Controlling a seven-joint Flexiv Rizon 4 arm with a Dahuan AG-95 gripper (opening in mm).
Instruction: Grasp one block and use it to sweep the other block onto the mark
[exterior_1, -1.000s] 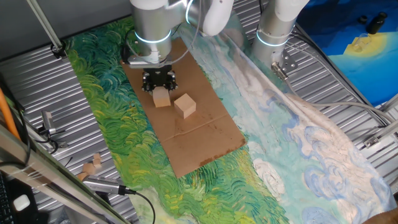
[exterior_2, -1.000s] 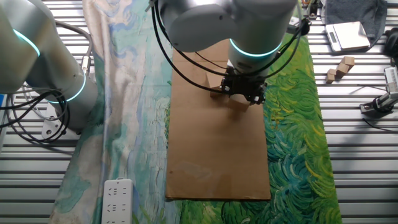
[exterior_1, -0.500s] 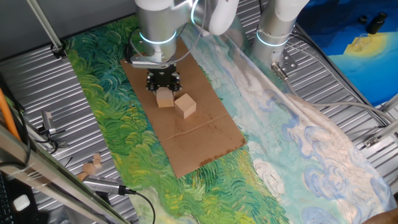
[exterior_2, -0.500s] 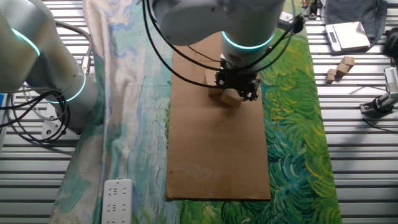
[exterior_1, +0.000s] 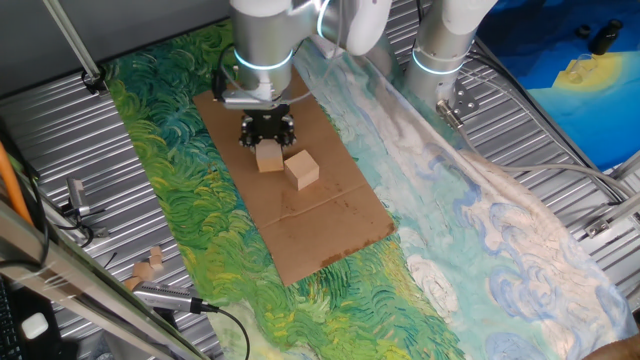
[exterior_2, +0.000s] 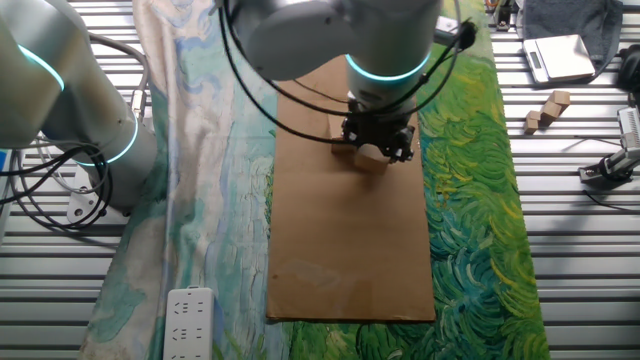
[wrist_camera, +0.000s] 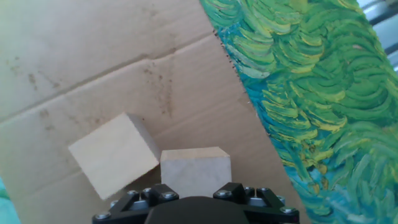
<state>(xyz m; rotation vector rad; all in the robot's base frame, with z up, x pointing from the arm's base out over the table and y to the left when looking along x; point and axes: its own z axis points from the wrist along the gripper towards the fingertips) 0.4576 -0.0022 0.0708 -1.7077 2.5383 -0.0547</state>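
Note:
The pale wooden block, now held low over the cardboard, will be released by my gripper on the brown cardboard (exterior_1: 278, 147) just behind the loose block, toward my arm.
My gripper (exterior_1: 268, 132) is shut on a pale wooden block (exterior_1: 269, 158) and holds it low over the brown cardboard sheet (exterior_1: 320, 225). The other block (exterior_1: 302, 170) lies on the cardboard, touching the held one. In the hand view the held block (wrist_camera: 195, 167) sits between the jaws, and the loose block (wrist_camera: 115, 154) lies turned at its left, corner against it. A small dark spot (wrist_camera: 142, 118) peeks out at the loose block's far corner; it may be the mark. In the other fixed view the gripper (exterior_2: 378, 138) covers most of the held block (exterior_2: 372, 158).
The cardboard lies on a painted green and blue cloth (exterior_1: 180, 200) over a ribbed metal table. A second arm's base (exterior_1: 440, 50) stands behind. Small wooden pieces (exterior_1: 148, 266) and cables lie at the left edge. A power strip (exterior_2: 188, 320) lies at the near left in the other fixed view.
My gripper has moved with its block along the cardboard toward the loose block. The held block now touches the loose block, which has shifted slightly.

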